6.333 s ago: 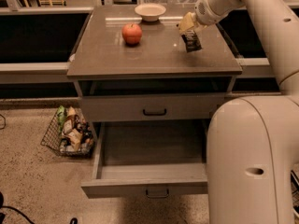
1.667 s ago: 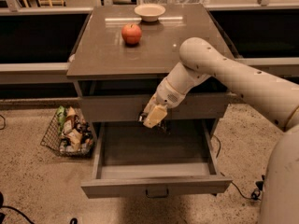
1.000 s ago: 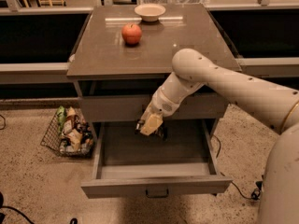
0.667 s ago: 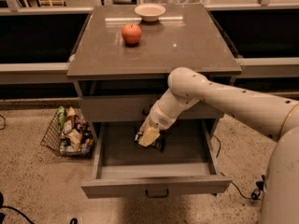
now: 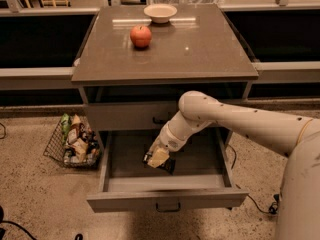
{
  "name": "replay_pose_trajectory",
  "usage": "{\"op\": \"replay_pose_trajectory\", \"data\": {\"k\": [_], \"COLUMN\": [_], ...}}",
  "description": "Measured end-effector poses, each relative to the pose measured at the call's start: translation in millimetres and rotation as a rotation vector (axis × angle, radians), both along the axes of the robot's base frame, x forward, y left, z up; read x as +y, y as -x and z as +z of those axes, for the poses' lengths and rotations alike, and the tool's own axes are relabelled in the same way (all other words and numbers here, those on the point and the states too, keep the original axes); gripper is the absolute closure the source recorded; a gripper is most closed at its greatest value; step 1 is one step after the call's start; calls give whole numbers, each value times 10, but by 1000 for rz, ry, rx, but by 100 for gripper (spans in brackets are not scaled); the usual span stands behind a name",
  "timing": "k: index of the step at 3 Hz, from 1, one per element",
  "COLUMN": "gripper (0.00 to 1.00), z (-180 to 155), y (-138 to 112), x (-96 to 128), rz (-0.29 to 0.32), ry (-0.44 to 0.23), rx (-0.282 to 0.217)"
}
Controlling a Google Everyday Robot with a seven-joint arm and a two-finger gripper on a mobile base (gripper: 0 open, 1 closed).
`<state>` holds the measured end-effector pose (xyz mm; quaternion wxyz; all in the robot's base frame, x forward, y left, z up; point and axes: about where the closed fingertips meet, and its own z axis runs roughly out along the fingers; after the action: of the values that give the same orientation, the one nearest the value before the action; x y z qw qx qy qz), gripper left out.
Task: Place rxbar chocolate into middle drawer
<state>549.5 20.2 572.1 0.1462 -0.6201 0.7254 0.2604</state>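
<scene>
The robot's gripper should release the rxbar chocolate on the bottom of the middle drawer, close behind the front panel (image 5: 186,175), toward the side of the robot's arm.
The middle drawer (image 5: 115,184) is pulled out below the cabinet, a wide grey tray with a small handle on its front panel. My gripper (image 5: 158,159) reaches down inside it, still well above the drawer floor near the centre. A dark, near-black rxbar chocolate (image 5: 167,165) shows just under and beside the gripper's pale tip, held above the drawer floor. The arm comes in from the right.
A red apple (image 5: 141,36) and a white bowl (image 5: 160,12) sit on the cabinet top (image 5: 200,49). The closed upper drawer front (image 5: 125,116) is above the open one. A wire basket of snack packets (image 5: 75,141) stands on the floor at left.
The gripper with the bar has moved from the cabinet top down in front of the cabinet, then lower and leftward into the open drawer.
</scene>
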Motion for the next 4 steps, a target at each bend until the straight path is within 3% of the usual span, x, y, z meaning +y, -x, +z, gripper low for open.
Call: {"op": "replay_pose_trajectory", "data": {"k": [1, 2, 3, 4], "gripper": [100, 100, 100, 100], "z": [-141, -530, -865, -1141], "y": [-20, -107, -258, -406], "x": [-30, -265, -505, -694], "rz": [-23, -74, -165, -244], "ry": [27, 33, 27, 11], "rx": [-11, -75, -153, -195]}}
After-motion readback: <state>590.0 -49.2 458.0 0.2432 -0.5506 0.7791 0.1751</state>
